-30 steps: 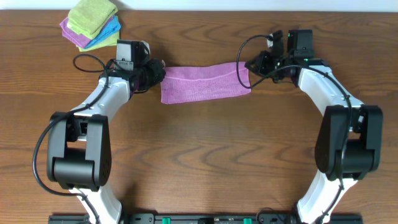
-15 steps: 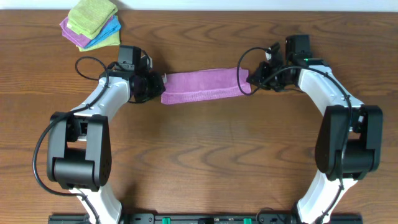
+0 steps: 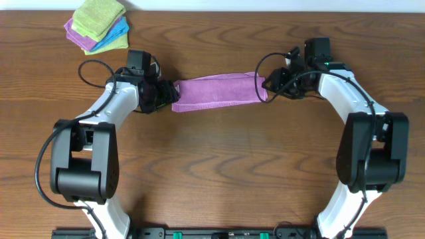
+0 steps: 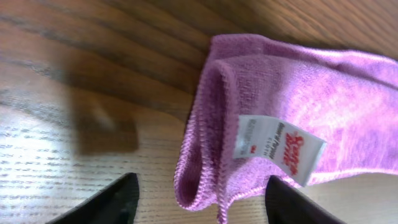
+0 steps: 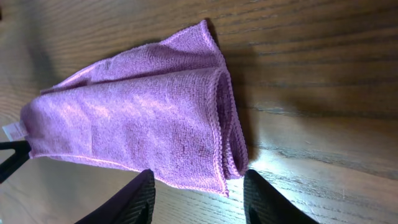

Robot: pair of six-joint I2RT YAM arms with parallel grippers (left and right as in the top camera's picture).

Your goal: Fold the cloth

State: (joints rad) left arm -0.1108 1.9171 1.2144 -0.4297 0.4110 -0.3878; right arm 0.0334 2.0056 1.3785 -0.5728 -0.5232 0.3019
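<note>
The cloth's tagged end lies loose, so the left gripper should hold it down by the white tag point(image 4: 278, 146) while the right gripper brings the opposite end toward it.
The cloth point(image 3: 216, 90) is a lilac towel folded into a long strip on the wooden table, stretched between my two grippers. In the left wrist view its left end point(image 4: 249, 118) shows doubled layers and a white tag point(image 4: 280, 149). My left gripper point(image 4: 208, 202) is open, and the end's lower edge lies between its fingers without being clamped. In the right wrist view the cloth's right end point(image 5: 155, 124) also lies doubled. My right gripper point(image 5: 199, 199) is open around its near corner. From overhead the left gripper point(image 3: 167, 95) and right gripper point(image 3: 269, 85) sit at the strip's two ends.
A pile of folded cloths point(image 3: 99, 24), lime green over blue and purple, lies at the table's far left corner. A black cable point(image 3: 93, 66) loops beside the left arm. Bare wood table point(image 3: 219, 159) stretches in front of the strip.
Both grippers have gone from shut to open, letting go of the cloth's ends. The strip has settled lower and looks narrower. The left gripper has shifted slightly toward the front.
</note>
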